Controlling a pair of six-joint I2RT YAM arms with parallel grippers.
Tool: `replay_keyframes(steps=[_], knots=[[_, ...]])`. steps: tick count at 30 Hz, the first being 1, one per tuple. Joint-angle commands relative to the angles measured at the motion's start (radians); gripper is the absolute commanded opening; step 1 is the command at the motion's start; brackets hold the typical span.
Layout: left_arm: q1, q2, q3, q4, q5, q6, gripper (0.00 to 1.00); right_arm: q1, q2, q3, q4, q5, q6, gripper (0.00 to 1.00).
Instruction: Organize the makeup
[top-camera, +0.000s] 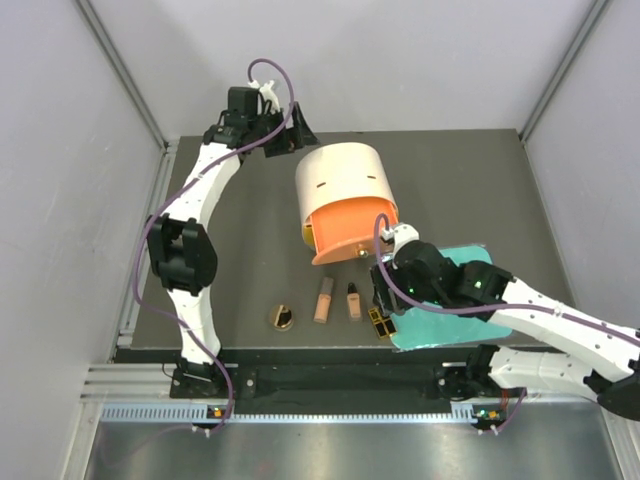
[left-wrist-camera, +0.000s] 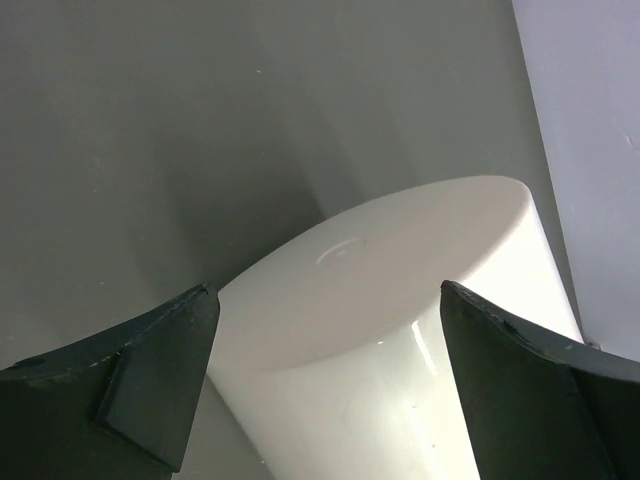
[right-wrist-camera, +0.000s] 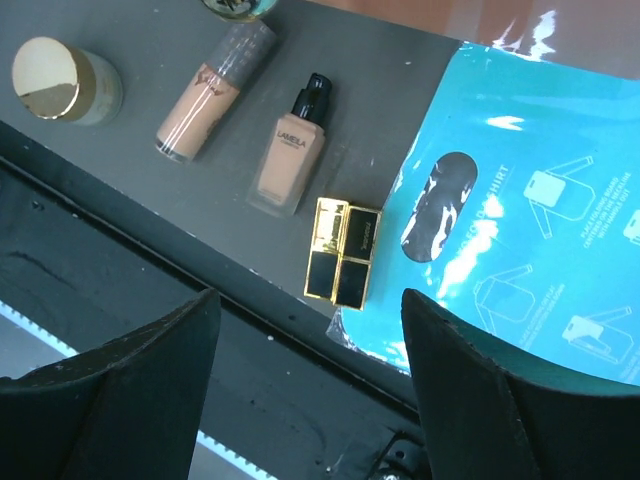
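Note:
My right gripper should close on the bottom end (top-camera: 355, 314) (right-wrist-camera: 276, 188) of the peach-beige tube that has the black cap, next to the black-and-gold piece.
Two peach-beige tubes (top-camera: 323, 299) (top-camera: 353, 302) lie side by side near the table's front edge, with a round gold-lidded jar (top-camera: 282, 317) to their left and a black-and-gold rectangular piece (top-camera: 379, 322) to their right. In the right wrist view the tubes (right-wrist-camera: 207, 90) (right-wrist-camera: 290, 150), the jar (right-wrist-camera: 60, 78) and the black-and-gold piece (right-wrist-camera: 343, 250) all show. My right gripper (top-camera: 385, 298) (right-wrist-camera: 305, 365) is open and empty, above the black-and-gold piece. My left gripper (top-camera: 288, 135) (left-wrist-camera: 325, 340) is open and empty at the back, over the cream box.
A big cream-and-orange cylindrical box (top-camera: 345, 200) (left-wrist-camera: 400, 320) lies on its side mid-table, its orange opening towards the makeup. A flat teal board (top-camera: 440, 320) (right-wrist-camera: 520, 180) with a handle hole lies at the front right, under my right arm. Grey walls enclose the table.

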Motion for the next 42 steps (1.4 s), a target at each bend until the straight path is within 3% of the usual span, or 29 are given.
replay_keyframes(steps=[1,14,21,25,28,38,42], knots=[[0.04,-0.068,0.036,0.049,-0.025,-0.032,0.98,0.024,0.034,-0.024,0.114,-0.012,-0.024,0.73],[0.058,-0.108,0.081,-0.065,-0.071,-0.029,0.99,0.039,0.122,-0.03,0.234,-0.058,-0.044,0.73],[0.058,-0.136,0.069,-0.067,-0.077,-0.078,0.99,0.07,-0.008,-0.163,0.275,0.025,0.045,0.71],[0.057,-0.111,0.163,-0.188,-0.062,-0.046,0.99,0.12,-0.079,-0.254,0.332,0.1,0.136,0.7],[0.057,-0.131,0.155,-0.226,-0.065,-0.032,0.99,0.188,-0.105,-0.316,0.375,0.165,0.177,0.7],[0.057,-0.228,0.075,-0.274,-0.046,-0.033,0.99,0.286,0.049,-0.336,0.499,0.335,0.18,0.69],[0.057,-0.249,0.067,-0.31,-0.04,-0.006,0.99,0.284,0.128,-0.32,0.568,0.358,0.183,0.63]])
